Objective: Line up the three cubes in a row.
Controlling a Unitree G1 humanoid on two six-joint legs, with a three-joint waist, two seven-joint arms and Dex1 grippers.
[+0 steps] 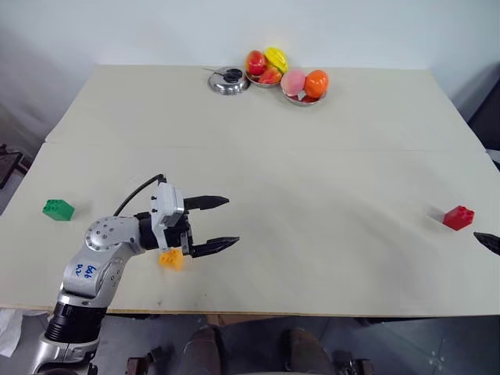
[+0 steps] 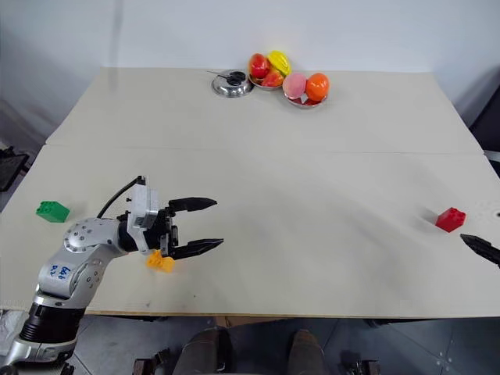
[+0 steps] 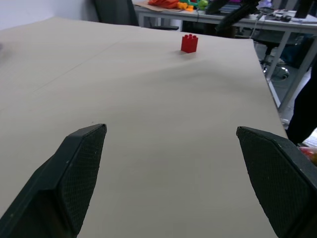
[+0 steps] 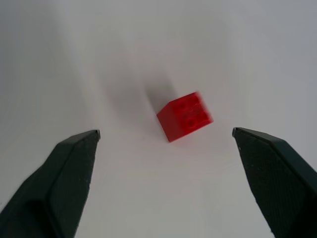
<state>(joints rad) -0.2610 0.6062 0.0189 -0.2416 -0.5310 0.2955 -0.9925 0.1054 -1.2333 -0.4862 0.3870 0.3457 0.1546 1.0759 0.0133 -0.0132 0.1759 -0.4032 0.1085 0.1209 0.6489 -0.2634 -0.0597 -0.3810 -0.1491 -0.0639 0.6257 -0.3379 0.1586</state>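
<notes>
I should close my right gripper on the opposite sides of the red cube (image 1: pixel 458 219) (image 4: pixel 184 117), with the cube's studded top between the fingers.
The green cube (image 1: pixel 58 209) sits near the table's left edge. Half hidden under my left wrist lies the orange-yellow cube (image 1: pixel 171 259). My left gripper (image 1: pixel 222 225) hovers open just past it, pointing toward the table's middle, with nothing between its fingers. Far across the table, near the right edge, stands the red cube (image 1: pixel 458 217). One black fingertip (image 1: pixel 487 242) of my right gripper shows at the right border, close beside the red cube. In the right wrist view the red cube (image 4: pixel 184 116) lies ahead of my open right gripper (image 4: pixel 166 136), apart from both fingers.
Two steel bowls of toy fruit (image 1: pixel 305 83) and a small steel lid (image 1: pixel 229 81) stand at the table's far edge. The beige table (image 1: pixel 312 172) stretches wide and bare between the cubes. Its front edge runs just below my left arm.
</notes>
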